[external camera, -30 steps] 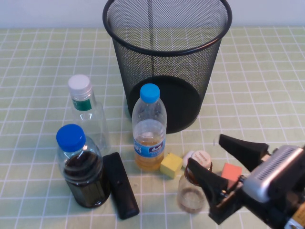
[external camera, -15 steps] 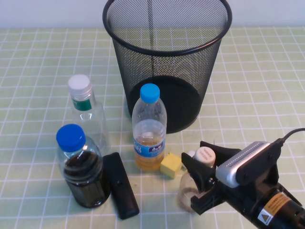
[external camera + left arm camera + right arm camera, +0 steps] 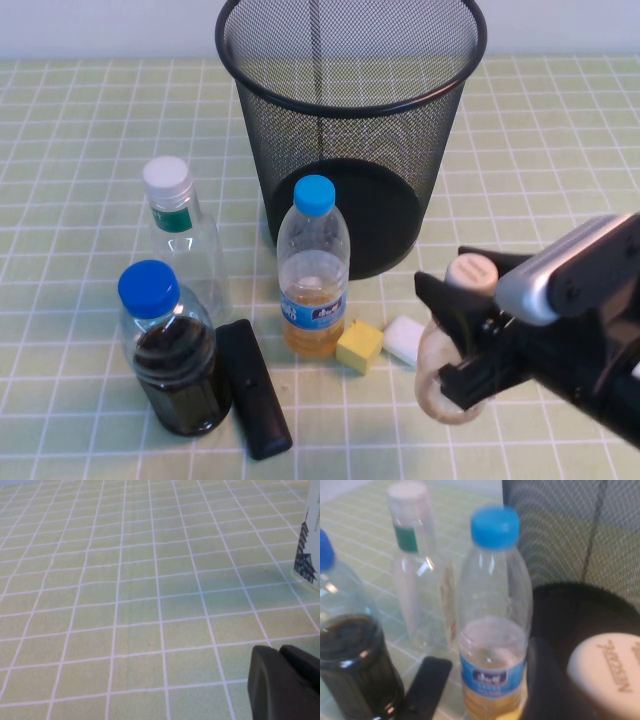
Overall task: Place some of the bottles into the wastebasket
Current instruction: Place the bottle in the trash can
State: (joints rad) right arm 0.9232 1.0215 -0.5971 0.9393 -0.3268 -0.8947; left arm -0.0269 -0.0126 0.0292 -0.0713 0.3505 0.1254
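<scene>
The robot's right gripper should release the small clear bottle over the black bottom inside the mesh wastebasket (image 3: 346, 196) (image 3: 587, 615). The bottle is tilted just above the table now.
My right gripper (image 3: 462, 302) is shut on the small clear bottle (image 3: 446, 385), gripping near its white cap (image 3: 470, 271) and holding it tilted just above the table at the front right. In the right wrist view that cap (image 3: 607, 675) fills the corner beside a dark finger (image 3: 545, 685). The taller bottle with a green neck band (image 3: 180, 240) stands upright at the left. The black mesh wastebasket (image 3: 350, 130) stands at the back centre. My left gripper (image 3: 280, 652) shows only in the left wrist view, shut and empty over bare tablecloth.
A blue-capped bottle of orange liquid (image 3: 313, 280) stands in front of the basket. A blue-capped bottle of dark liquid (image 3: 170, 350) and a black oblong object (image 3: 253, 388) are at the front left. A yellow block (image 3: 359, 346) and a white block (image 3: 404, 339) lie nearby.
My right gripper closed on the small bottle and raised it off the table, moving it right and tilting it. The white block it stood beside is now uncovered.
</scene>
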